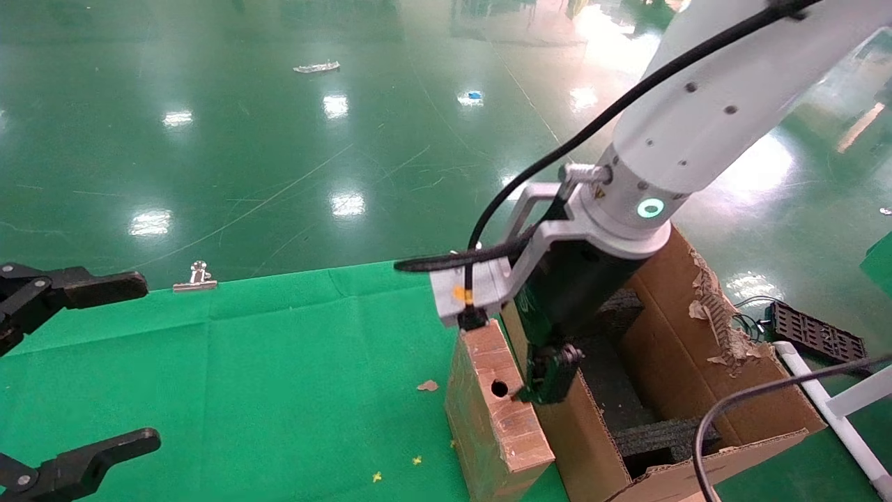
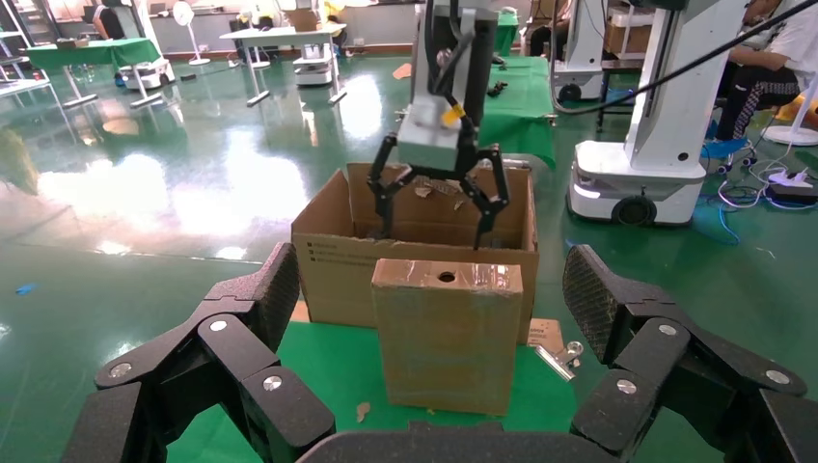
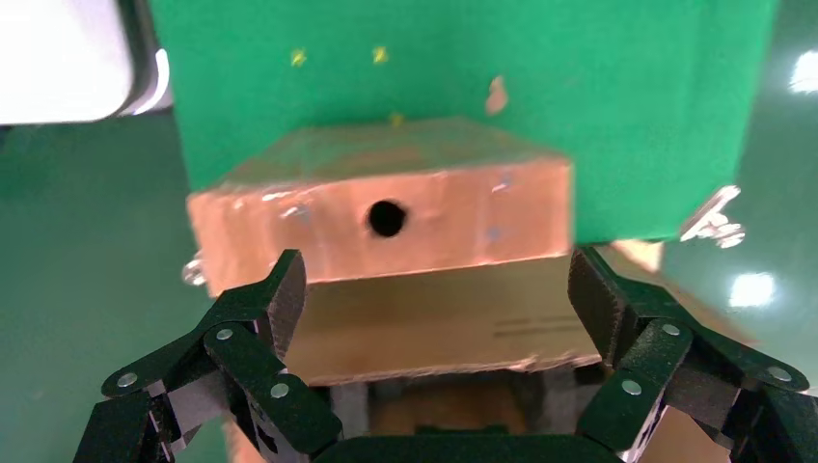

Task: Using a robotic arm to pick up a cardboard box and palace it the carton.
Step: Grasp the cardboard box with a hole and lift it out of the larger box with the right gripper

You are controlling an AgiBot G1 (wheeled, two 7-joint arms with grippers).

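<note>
My right gripper will close across the cardboard box's taped top (image 1: 508, 410) (image 3: 338, 228), just on the near side of its round hole. My fingers will go on both broad sides of the box.
The cardboard box (image 1: 498, 418), reddish-brown with a round hole in its taped top, stands upright on the green cloth against the carton's left wall; it also shows in the left wrist view (image 2: 447, 338) and the right wrist view (image 3: 463, 207). The carton (image 1: 732, 411), tan corrugated, is open with black foam (image 1: 613, 390) inside and a torn flap (image 1: 711, 314). My right gripper (image 1: 550, 376) on the white robotic arm (image 1: 704, 118) is open and empty, hanging over the carton's wall (image 3: 434, 323) just beside the box's top. My left gripper (image 1: 143, 361) is open and empty at the far left.
A metal binder clip (image 1: 197, 277) lies at the cloth's far edge. A small cardboard scrap (image 1: 427, 385) lies left of the box. A black tray (image 1: 812, 333) and a white frame (image 1: 836, 411) sit right of the carton. A black cable (image 1: 725, 411) crosses the carton's near corner.
</note>
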